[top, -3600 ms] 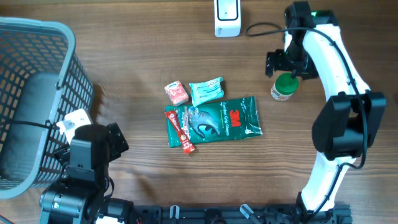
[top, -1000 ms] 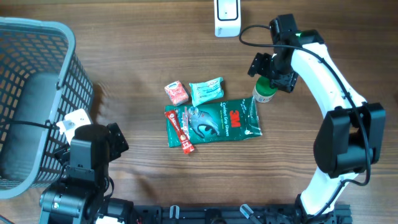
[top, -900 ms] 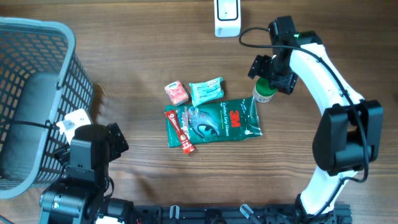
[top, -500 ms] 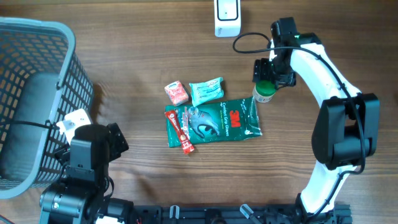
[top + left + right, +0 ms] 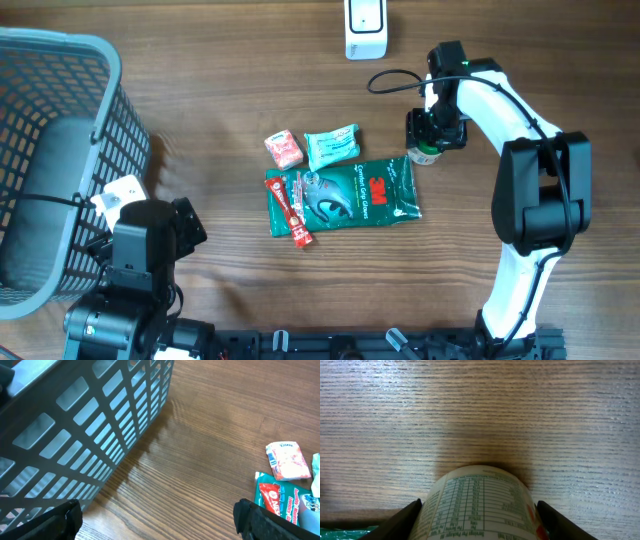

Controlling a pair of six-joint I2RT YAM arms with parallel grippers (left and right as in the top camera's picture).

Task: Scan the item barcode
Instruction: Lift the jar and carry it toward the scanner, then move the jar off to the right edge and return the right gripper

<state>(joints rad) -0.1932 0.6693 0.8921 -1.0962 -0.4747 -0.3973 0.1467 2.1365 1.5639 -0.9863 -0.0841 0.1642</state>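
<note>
Next, I release the small bottle with my right gripper on the bare wood (image 5: 626,144) beyond my right arm, opposite the grey mesh basket.
The item in hand is a small white bottle (image 5: 427,153) with a green lid, standing on the table by the top right corner of the green pack. In the right wrist view the bottle (image 5: 480,505) fills the gap between the black fingers (image 5: 405,520), its nutrition table facing the camera; no barcode shows. My right gripper (image 5: 428,138) reaches down over it, with both jaws against its sides. The white scanner (image 5: 365,25) stands at the far edge. Near the basket, my left gripper (image 5: 157,512) hangs wide open over bare wood.
A grey mesh basket (image 5: 60,150) fills the left side. Mid-table lie a green 3M glove pack (image 5: 350,192), a red stick pack (image 5: 290,205), a teal packet (image 5: 331,146) and a small pink packet (image 5: 284,149). A black cable (image 5: 395,78) loops near the scanner.
The right arm swung round over the bottle and its jaws drew in against the bottle's sides. The bottle shifted left, towards the green pack. The left arm has not moved.
</note>
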